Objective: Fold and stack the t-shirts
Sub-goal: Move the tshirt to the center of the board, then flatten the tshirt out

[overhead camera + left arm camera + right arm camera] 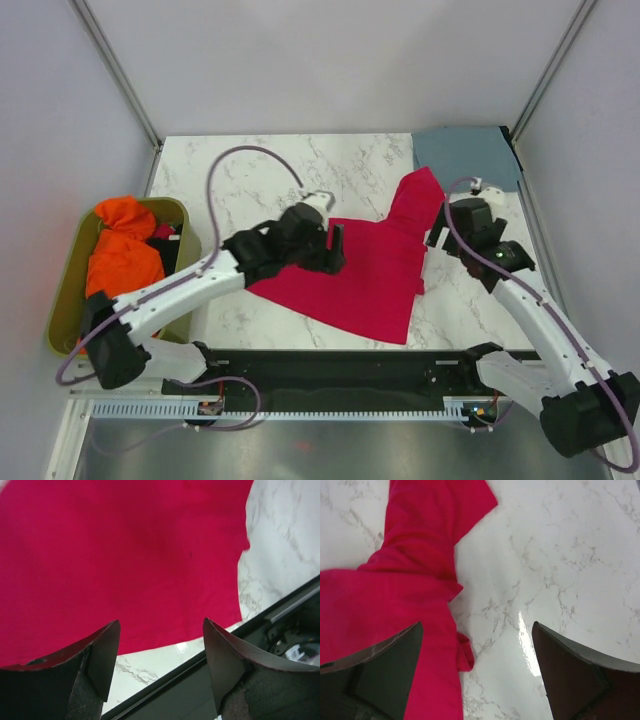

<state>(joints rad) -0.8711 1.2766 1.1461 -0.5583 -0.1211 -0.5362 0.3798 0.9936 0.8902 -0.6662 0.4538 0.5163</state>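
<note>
I will next move my right gripper to the end of the red t-shirt's sleeve (pixel 433 178) beside the blue-grey t-shirt and close it there.
The crimson-red t-shirt (pixel 365 268) lies partly folded in the middle of the marble table, one sleeve pointing to the back right. It fills the left wrist view (pixel 125 560) and the left of the right wrist view (pixel 395 605). The slate blue-grey t-shirt (pixel 466 152) lies folded at the back right corner. My left gripper (pixel 336 248) hovers open and empty over the red shirt's left part (pixel 161 630). My right gripper (pixel 432 238) is open and empty at the shirt's right edge (pixel 477 632).
An olive bin (pixel 185 225) at the left holds orange cloth (pixel 122 250). A black rail (pixel 350 365) runs along the table's near edge. Grey walls close in the sides and back.
</note>
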